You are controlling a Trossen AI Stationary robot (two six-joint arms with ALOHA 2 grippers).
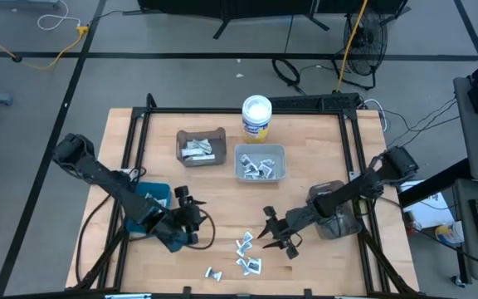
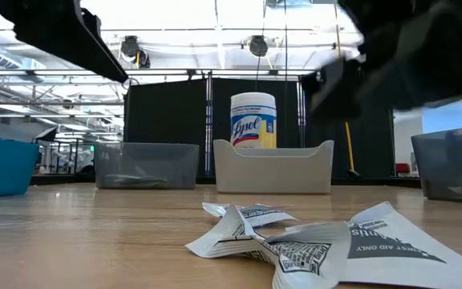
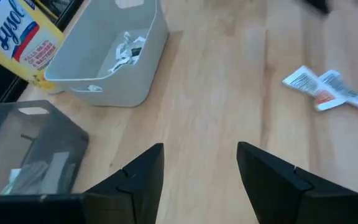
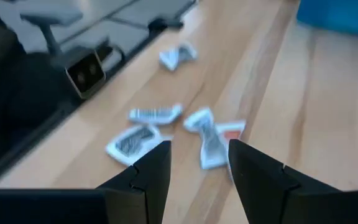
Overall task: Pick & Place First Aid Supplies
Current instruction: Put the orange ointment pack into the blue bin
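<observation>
Next, my left gripper closes on the narrow middle (image 1: pixel 213 274) of the lone white packet, apart from the others near the table's front edge.
The first aid supplies still loose are small white packets (image 1: pixel 247 252) lying flat on the wooden table near its front edge, with one more (image 1: pixel 214 272) to their left. They show up close in the low view (image 2: pixel 255 237) and ahead of my right gripper (image 4: pixel 207 140). My right gripper (image 1: pixel 274 238) hovers open just right of them, slanting down toward them, nothing between its fingers (image 4: pixel 199 155). My left gripper (image 1: pixel 191 203) stands open above bare table left of the packets, facing the two bins (image 3: pixel 201 155). More packets lie in the light grey bin (image 1: pixel 260 163) and the dark bin (image 1: pixel 202 147).
A white Lysol tub (image 1: pixel 256 116) stands behind the bins at the far edge. A blue bin (image 1: pixel 152 198) sits under my left arm and a dark bin (image 1: pixel 336 214) under my right arm. A black frame (image 1: pixel 239 109) runs round the table.
</observation>
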